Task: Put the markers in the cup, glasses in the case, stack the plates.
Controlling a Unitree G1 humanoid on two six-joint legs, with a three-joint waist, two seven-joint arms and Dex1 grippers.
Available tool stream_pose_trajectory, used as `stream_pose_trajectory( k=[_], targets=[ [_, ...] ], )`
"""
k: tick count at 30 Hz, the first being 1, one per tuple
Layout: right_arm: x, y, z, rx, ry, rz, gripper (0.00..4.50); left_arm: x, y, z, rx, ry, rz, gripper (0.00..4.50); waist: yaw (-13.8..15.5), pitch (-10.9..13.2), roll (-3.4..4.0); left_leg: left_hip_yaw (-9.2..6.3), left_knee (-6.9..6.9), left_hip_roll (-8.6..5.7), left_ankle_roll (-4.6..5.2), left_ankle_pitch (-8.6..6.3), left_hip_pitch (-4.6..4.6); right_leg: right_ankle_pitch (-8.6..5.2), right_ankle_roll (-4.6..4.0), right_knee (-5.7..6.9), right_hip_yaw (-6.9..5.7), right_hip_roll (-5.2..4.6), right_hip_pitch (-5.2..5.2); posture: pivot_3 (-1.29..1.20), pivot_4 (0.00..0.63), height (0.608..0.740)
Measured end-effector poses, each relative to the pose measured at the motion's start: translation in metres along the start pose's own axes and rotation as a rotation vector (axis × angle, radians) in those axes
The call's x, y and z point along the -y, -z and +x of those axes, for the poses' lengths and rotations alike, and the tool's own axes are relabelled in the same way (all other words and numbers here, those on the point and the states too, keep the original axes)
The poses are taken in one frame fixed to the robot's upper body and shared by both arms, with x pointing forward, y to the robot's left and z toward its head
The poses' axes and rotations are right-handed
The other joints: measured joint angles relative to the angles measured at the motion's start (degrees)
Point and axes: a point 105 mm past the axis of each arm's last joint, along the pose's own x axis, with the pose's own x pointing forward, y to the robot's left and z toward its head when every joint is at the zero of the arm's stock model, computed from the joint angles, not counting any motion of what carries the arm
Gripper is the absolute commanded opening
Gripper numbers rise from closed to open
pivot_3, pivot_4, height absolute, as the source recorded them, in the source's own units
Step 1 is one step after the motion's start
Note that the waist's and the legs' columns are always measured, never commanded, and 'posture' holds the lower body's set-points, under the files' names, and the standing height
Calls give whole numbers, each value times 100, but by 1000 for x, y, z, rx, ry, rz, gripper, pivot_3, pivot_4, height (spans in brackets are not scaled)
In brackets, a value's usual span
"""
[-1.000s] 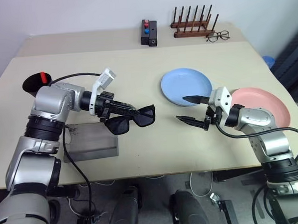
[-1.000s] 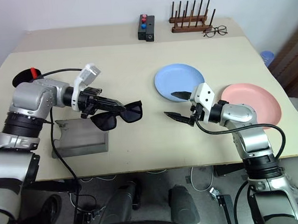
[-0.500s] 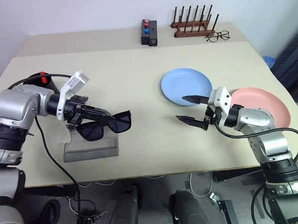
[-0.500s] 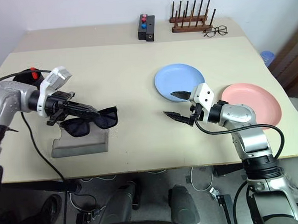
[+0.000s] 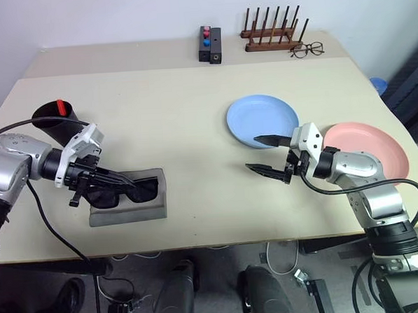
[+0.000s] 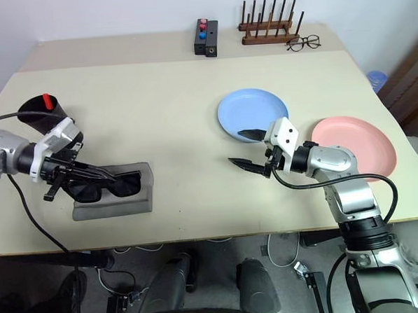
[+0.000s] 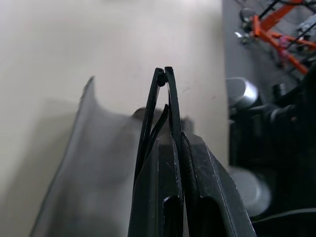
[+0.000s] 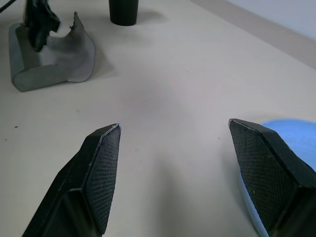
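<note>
My left gripper should release the black sunglasses, which still hang above the open case now, down in the grey case's hollow [image 5: 132,202] [image 7: 154,174], close along the front side of the case.
My left gripper [image 5: 111,180] is shut on the black sunglasses [image 5: 132,191], gripping them by their folded arms [image 7: 165,98]. The glasses are low at the open grey case [image 5: 127,208] near the table's front left; I cannot tell whether they rest in it. The black cup [image 5: 54,113] stands behind the case with a red-capped marker [image 5: 61,106] in it. My right gripper [image 5: 253,153] hangs open and empty just in front of the light blue plate [image 5: 261,115]. The pink plate [image 5: 370,144] lies to its right, beside the right forearm.
At the back of the table stand a black box with red and blue buttons [image 5: 209,44], a wooden peg rack [image 5: 273,35] and wire-framed spectacles [image 5: 306,50]. The table's front edge runs just below the case.
My left gripper carried the sunglasses leftwards and down, from mid-air beside the case to its opening. The right arm kept still.
</note>
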Motion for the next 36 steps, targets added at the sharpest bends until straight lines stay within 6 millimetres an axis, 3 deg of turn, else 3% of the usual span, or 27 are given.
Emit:
stream_pose_trajectory(
  k=[8, 13, 25, 29, 35, 36],
  targets=[
    [-2, 1, 1, -4, -14, 5, 3564, -3, 11, -2, 10, -14, -29, 17, -19, 0, 0, 1, 2, 1, 2, 1, -20, 10, 19, 8, -5, 11, -24, 0, 150, 735],
    [-2, 1, 1, -7, -14, 7, 3564, 1, 26, 9, 24, 32, -89, 17, -21, 0, 0, 2, 5, 1, 2, 2, -20, 10, 19, 12, -5, 13, -24, 0, 150, 735],
    [-3, 2, 0, -19, -19, 23, 3564, 1, 36, 24, 74, 86, -151, 17, -21, 0, 0, 0, 12, 2, 2, 1, -21, 11, 20, 15, -6, 13, -23, 0, 150, 735],
    [-3, 2, 0, -20, -19, 24, 3564, 3, 37, 27, 97, 109, -210, 1416, -21, 0, 1, 1, 12, 1, 2, 1, -20, 11, 20, 15, -6, 14, -22, 0, 150, 735],
    [-3, 2, 0, -20, -19, 24, 3564, 4, 37, 29, 105, 123, -266, 4321, -17, 0, 0, 1, 14, 1, 3, 2, -20, 11, 21, 17, -7, 18, -21, 0, 150, 735],
    [-3, 2, 0, -20, -19, 24, 3564, 4, 38, 29, 100, 125, -268, 4444, -19, 0, 1, 1, 14, 1, 3, 2, -20, 11, 21, 17, -7, 18, -21, 0, 150, 735]
  ],
)
